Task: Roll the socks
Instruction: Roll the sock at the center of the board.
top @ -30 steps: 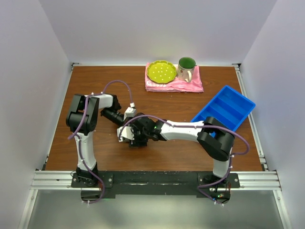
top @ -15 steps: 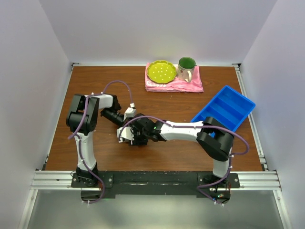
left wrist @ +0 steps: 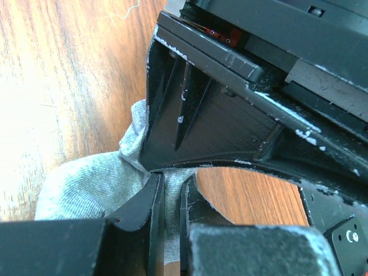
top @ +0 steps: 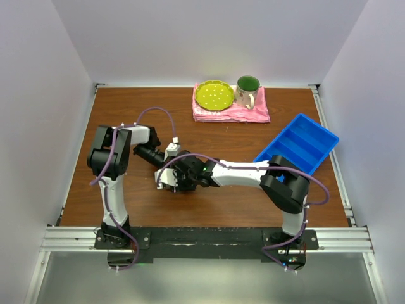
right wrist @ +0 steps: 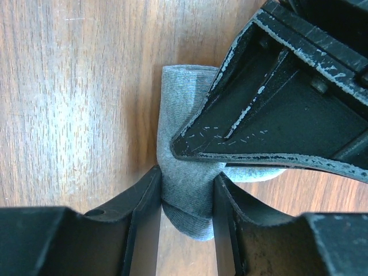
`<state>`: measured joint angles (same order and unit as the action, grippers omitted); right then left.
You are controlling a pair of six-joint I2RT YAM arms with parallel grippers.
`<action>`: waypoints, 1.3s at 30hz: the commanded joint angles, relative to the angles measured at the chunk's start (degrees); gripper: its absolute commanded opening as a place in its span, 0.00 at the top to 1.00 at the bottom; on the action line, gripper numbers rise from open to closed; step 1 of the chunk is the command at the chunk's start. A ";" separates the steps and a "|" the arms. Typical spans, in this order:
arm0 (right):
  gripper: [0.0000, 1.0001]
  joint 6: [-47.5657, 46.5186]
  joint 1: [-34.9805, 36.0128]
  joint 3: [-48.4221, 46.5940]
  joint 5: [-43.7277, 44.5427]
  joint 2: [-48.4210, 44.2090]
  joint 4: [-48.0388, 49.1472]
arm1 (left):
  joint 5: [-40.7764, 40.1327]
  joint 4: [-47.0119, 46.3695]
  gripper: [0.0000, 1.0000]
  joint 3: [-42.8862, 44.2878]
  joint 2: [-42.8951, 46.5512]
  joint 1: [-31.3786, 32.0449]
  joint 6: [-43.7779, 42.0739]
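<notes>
My left gripper pinches a thin sock fold beside a loose rounded flap, so it should open, back off and take that flap (left wrist: 83, 185).
The grey knitted sock (right wrist: 185, 195) lies bunched on the brown table, held by both grippers. In the right wrist view my right gripper (right wrist: 187, 177) is shut on a folded lump of it, and my left gripper's fingers (right wrist: 270, 115) cross over the sock from the upper right. In the left wrist view my left gripper (left wrist: 172, 192) pinches a thin fold of the sock (left wrist: 86, 184). In the top view the left gripper (top: 168, 163) and right gripper (top: 175, 180) meet at the table's middle left and cover the sock. The stripes are hidden.
A pink cloth (top: 250, 114) at the back carries a yellow-green plate (top: 213, 95) and a green-lined mug (top: 247, 90). A blue divided tray (top: 297, 145) sits at the right. White walls enclose the table (top: 126, 114).
My right gripper has closed on the sock in place. The left arm has hardly moved. Both grips hold.
</notes>
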<state>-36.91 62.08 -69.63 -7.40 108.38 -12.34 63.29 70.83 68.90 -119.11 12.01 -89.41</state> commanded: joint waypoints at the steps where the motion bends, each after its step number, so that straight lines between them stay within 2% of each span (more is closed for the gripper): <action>1: 0.82 0.60 1.72 -2.71 -6.84 2.19 1.18 | -9.94 -7.72 1.00 -2.11 -1.48 0.29 0.19; 3: 0.91 0.87 1.81 -3.06 -7.45 2.63 0.30 | -10.02 -8.16 0.96 -2.20 -1.04 0.29 0.37; 6: 0.99 1.31 1.72 -3.76 -8.68 3.24 -0.32 | -10.20 -9.21 0.90 -2.72 -0.08 0.38 0.28; 15: 1.00 2.10 1.72 -3.68 -9.39 3.60 -0.23 | -10.64 -11.24 0.47 -4.13 2.56 0.38 -0.68; 19: 1.00 2.28 1.72 -3.15 -9.12 3.42 0.38 | -10.29 -13.17 0.32 -4.22 4.14 0.38 0.02; 20: 1.00 2.28 1.72 -3.15 -9.12 3.42 0.47 | -9.59 -13.78 0.25 -4.04 5.11 0.38 0.11; 22: 1.00 2.36 1.72 -3.06 -9.04 3.59 0.47 | -9.06 -14.92 0.22 -3.34 6.34 0.29 0.98; 23: 1.00 2.36 1.81 -2.97 -9.04 3.51 0.56 | -8.28 -15.10 0.15 -2.47 6.69 0.29 1.16; 32: 1.00 2.45 1.72 -2.53 -8.86 3.42 0.56 | -4.05 -12.38 0.00 3.16 9.51 -0.41 1.16; 38: 1.00 3.07 1.72 -2.53 -9.21 3.95 0.56 | -2.64 -16.59 0.00 -0.51 15.65 -2.87 1.51; 39: 1.00 3.15 1.81 -2.62 -9.21 4.12 0.47 | -2.99 -17.82 0.00 -1.05 16.36 -3.22 3.69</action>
<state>-36.49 62.78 -72.20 -11.68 110.74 -11.90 57.25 62.15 68.71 -109.08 10.59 -86.50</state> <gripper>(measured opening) 0.327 0.997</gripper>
